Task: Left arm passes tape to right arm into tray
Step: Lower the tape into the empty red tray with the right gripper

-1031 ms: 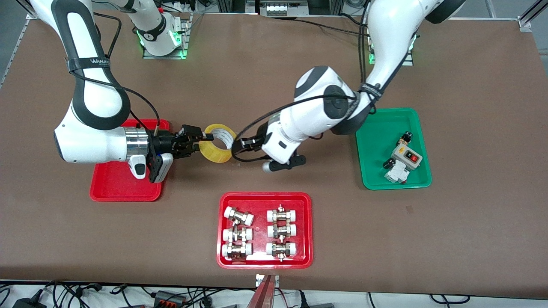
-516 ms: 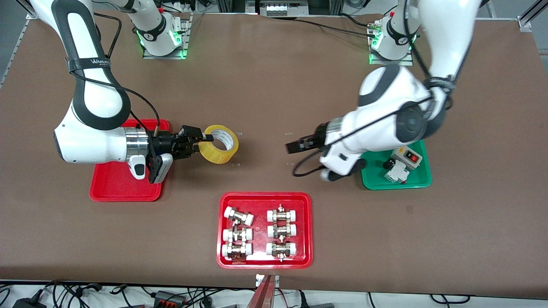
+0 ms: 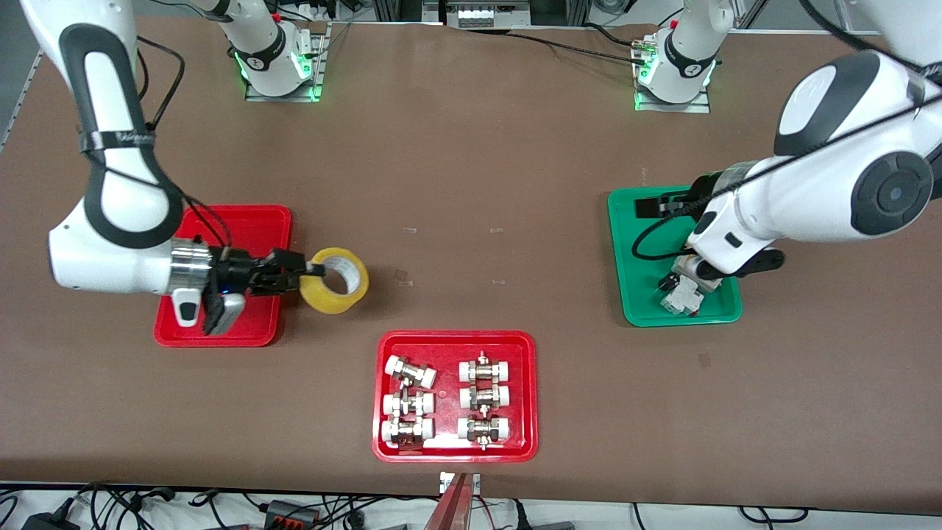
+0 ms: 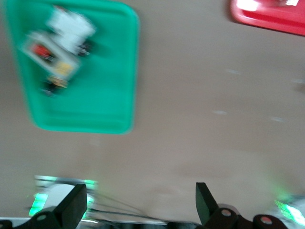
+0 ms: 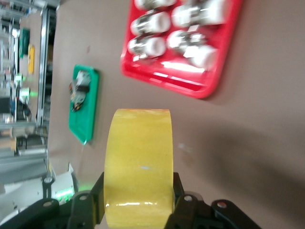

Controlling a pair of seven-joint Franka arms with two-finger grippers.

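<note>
My right gripper is going to let go of the tape in the middle of the plain red tray (image 3: pixel 218 269). The tape now hangs beside that tray's edge.
The tape (image 3: pixel 335 290), a yellowish ring, is held flat, its ring face up, by my right gripper (image 3: pixel 312 270), which is shut on its band. It hangs over the table just beside the plain red tray (image 3: pixel 250 221), at the tray's edge toward the left arm's end. In the right wrist view the tape (image 5: pixel 138 157) fills the space between the two black fingers (image 5: pixel 90 202) of the right gripper (image 5: pixel 137 202). My left gripper (image 3: pixel 646 208) is open and empty over the green tray (image 3: pixel 725 313). The left wrist view shows its gripper (image 4: pixel 138 210) spread wide with nothing between the fingers.
A wider red tray (image 3: pixel 526 442) with several white-capped metal fittings lies near the front camera, mid-table; it also shows in the right wrist view (image 5: pixel 209 86). The green tray (image 4: pixel 95 105) holds a small switch box (image 3: pixel 681 294).
My left gripper has let go of the tape and drawn back, open, to over the green tray. My right gripper has carried the tape toward the plain red tray.
</note>
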